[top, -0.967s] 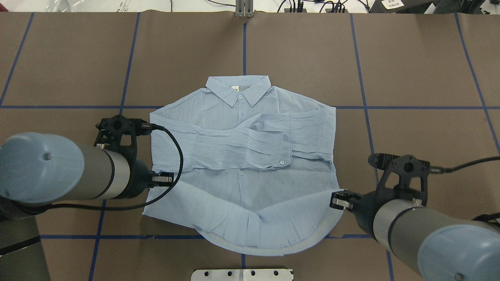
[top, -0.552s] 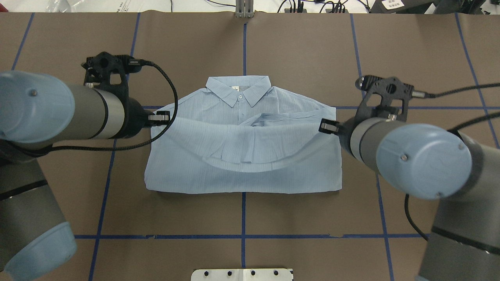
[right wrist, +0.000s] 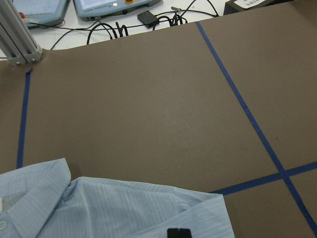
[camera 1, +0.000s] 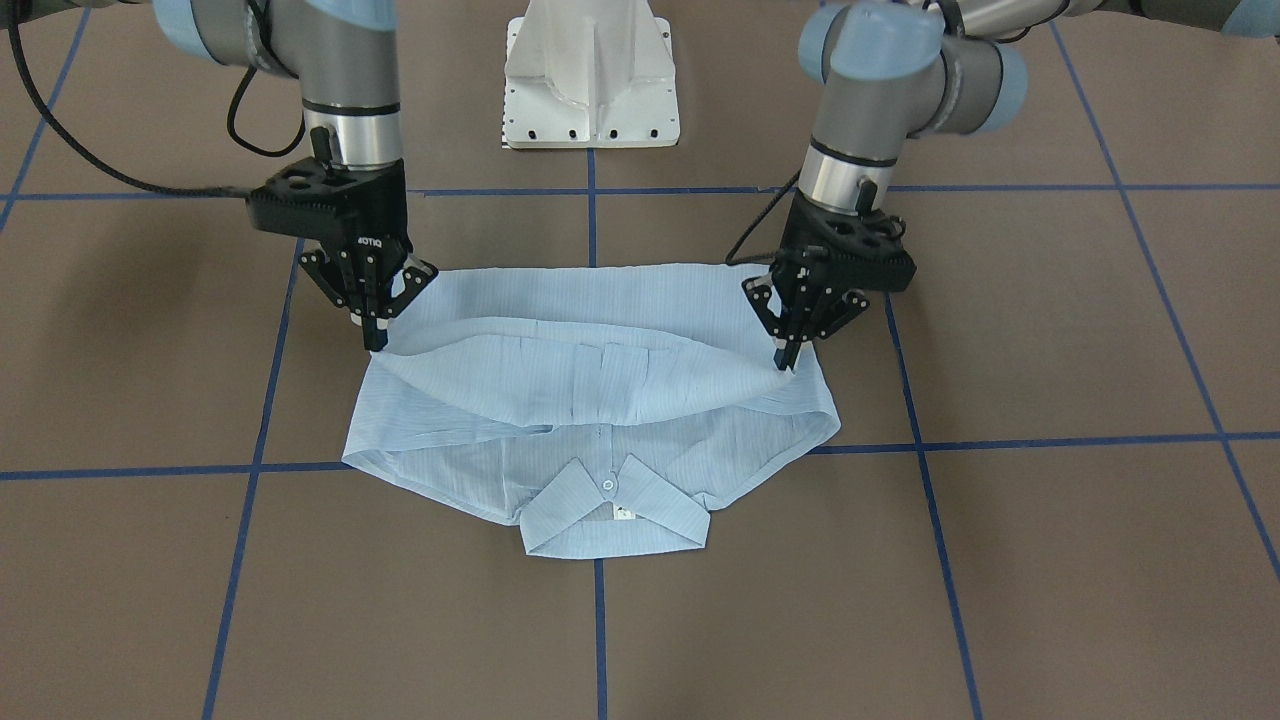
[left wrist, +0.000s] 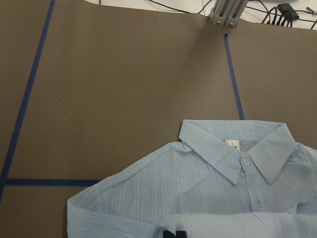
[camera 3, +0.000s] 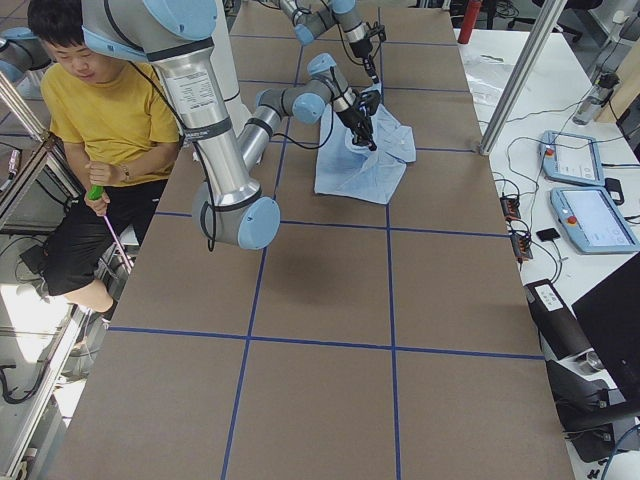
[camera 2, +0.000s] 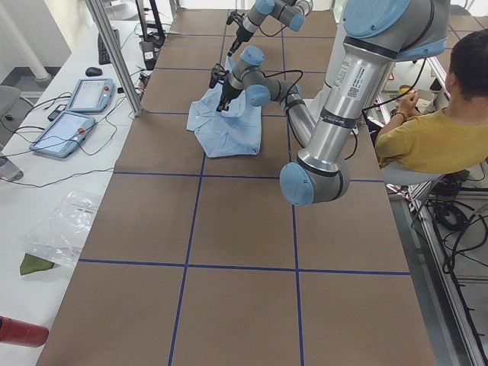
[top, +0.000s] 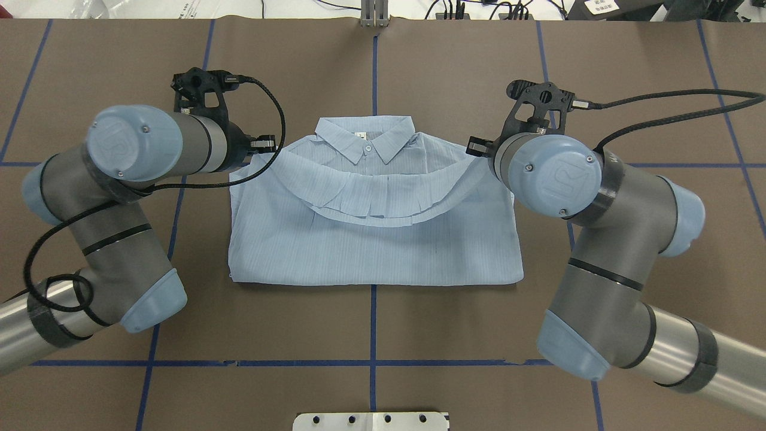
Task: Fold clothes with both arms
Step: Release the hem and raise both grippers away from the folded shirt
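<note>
My right gripper will release the hem corner, now just short of the collar, on the shirt's outer edge (camera 1: 351, 454) (right wrist: 218, 199) next to the line of blue tape.
The pale blue striped shirt (top: 371, 251) lies front up on the brown table, collar (top: 365, 136) at the far side, and its lower half is doubled over the sleeves. In the front-facing view my left gripper (camera 1: 785, 362) and right gripper (camera 1: 376, 343) each point down, shut on one corner of the hem (camera 1: 600, 375). The hem sags in an arc between them, just short of the collar (camera 1: 608, 512). Overhead, the arms partly hide both sets of fingers. The left wrist view shows the collar and neck label (left wrist: 233, 145). The right wrist view shows a shoulder (right wrist: 124, 208).
The white pedestal base (camera 1: 592, 80) stands behind the shirt. Blue tape lines cross the table. A metal post (top: 374, 15) is at the far edge, with cables beyond it. A seated person in yellow (camera 2: 435, 130) is beside the robot. Tablets (camera 2: 72, 114) lie on the side table.
Both grippers have carried the hem from the near edge over the shirt towards the collar. The lower half now covers the crossed sleeves, and the fold edge lies flat nearer the robot.
</note>
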You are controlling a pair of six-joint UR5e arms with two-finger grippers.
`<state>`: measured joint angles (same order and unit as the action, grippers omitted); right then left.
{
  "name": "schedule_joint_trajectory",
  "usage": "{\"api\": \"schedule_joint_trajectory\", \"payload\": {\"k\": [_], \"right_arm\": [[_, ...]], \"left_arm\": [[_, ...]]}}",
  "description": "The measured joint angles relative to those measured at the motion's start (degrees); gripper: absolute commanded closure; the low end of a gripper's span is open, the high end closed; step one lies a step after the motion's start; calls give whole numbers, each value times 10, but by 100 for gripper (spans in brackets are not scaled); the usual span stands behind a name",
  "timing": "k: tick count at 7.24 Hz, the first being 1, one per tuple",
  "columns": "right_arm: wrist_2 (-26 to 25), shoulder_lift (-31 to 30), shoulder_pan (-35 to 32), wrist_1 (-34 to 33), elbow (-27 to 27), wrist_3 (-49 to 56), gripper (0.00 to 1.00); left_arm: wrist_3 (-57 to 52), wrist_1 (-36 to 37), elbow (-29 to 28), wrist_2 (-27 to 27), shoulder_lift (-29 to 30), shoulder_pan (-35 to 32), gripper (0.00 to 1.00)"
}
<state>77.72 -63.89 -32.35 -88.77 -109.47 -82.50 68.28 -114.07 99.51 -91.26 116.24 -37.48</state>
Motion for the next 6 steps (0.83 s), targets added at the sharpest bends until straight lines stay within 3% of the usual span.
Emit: {"api": "schedule_joint_trajectory", "payload": {"k": [2, 6], "right_arm": [[0, 0, -6, 52, 61, 6, 100], [0, -2, -22, 69, 79, 7, 100]], "left_arm": [[-1, -67, -79, 15, -3, 0, 100], [-40, -78, -86, 22, -7, -5, 100]]}}
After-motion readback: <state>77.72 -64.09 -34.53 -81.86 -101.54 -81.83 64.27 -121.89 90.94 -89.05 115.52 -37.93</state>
